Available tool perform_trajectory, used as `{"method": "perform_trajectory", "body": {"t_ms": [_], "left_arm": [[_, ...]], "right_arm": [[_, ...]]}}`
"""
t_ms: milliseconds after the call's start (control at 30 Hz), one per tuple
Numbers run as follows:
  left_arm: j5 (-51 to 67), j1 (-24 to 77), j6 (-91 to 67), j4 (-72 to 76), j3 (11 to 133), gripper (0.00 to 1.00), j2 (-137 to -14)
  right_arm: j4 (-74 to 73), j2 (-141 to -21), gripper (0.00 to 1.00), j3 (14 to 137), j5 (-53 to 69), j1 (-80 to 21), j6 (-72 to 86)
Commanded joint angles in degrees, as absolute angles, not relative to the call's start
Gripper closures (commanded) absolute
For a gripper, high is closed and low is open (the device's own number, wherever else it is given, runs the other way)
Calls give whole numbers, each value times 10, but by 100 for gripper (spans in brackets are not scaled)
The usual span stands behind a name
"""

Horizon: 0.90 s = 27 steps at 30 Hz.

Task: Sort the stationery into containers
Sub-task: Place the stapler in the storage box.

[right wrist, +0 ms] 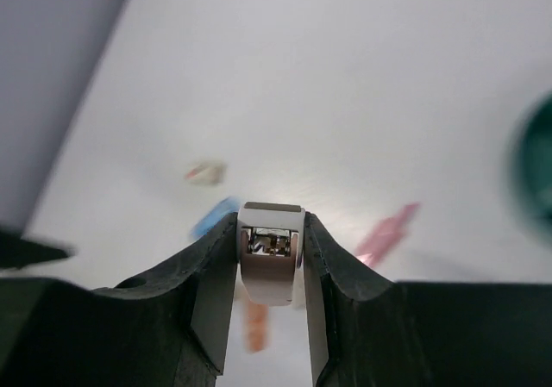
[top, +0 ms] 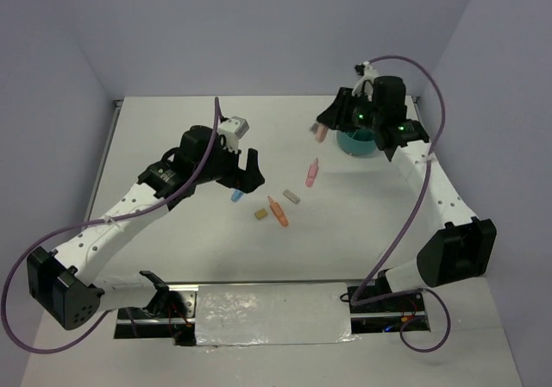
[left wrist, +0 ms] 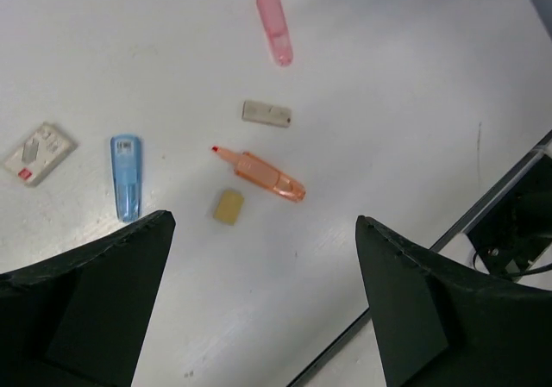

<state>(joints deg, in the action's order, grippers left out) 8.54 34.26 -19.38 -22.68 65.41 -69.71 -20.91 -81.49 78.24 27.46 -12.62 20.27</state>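
Observation:
I should release the small pale pink stapler from my right gripper inside the round teal organiser cup [top: 375,125], near the cup's rim.
My right gripper [top: 323,128] [right wrist: 271,232] is shut on a small pale pink stapler with metal inside [right wrist: 271,266], held in the air just left of the round teal organiser cup [top: 355,143] [right wrist: 540,167]. My left gripper [top: 246,178] [left wrist: 263,223] is open and empty above the table. Below it lie a blue eraser-like piece [left wrist: 125,177] [top: 235,196], a tan block [left wrist: 228,206] [top: 260,215], an orange marker [left wrist: 266,176] [top: 277,213], a grey eraser [left wrist: 266,113] [top: 291,196] and a pink marker [left wrist: 274,21] [top: 311,172].
A white eraser with a red mark [left wrist: 36,152] lies left of the blue piece. The table's near edge and a metal rail [left wrist: 483,206] run at the lower right of the left wrist view. Purple walls close the back and sides.

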Motion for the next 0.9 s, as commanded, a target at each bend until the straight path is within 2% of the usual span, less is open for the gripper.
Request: {"method": "perform_trajectory", "body": {"t_ms": [0,33,133,267,333,600,867], "left_arm": [[73,340,-175,-293,684,1,-699],[83,341,-173,-302,685,1,-691],[98,341,-174,-322,674,1,-666],[129,341,-180,-332,657,1,-643],[141,341,-179,-337,654,1,-638],[173,340,-167,-352,644,1,-622],[187,341,-199,-322,639,1,-625]], "right_arm": [[-190,-812,100,807,100,-84,0],[-179,-829,100,806,22,-78,-26],[-143,-857,100,809,-74,-54,-59],[-51,-874,100,781,-131,-23,-68],[-39,-885,100,784,-113,-5,-64],[-17,-946,100,813,83,94,-40],[-13,-1010,100,830,115,107,-31]]}}
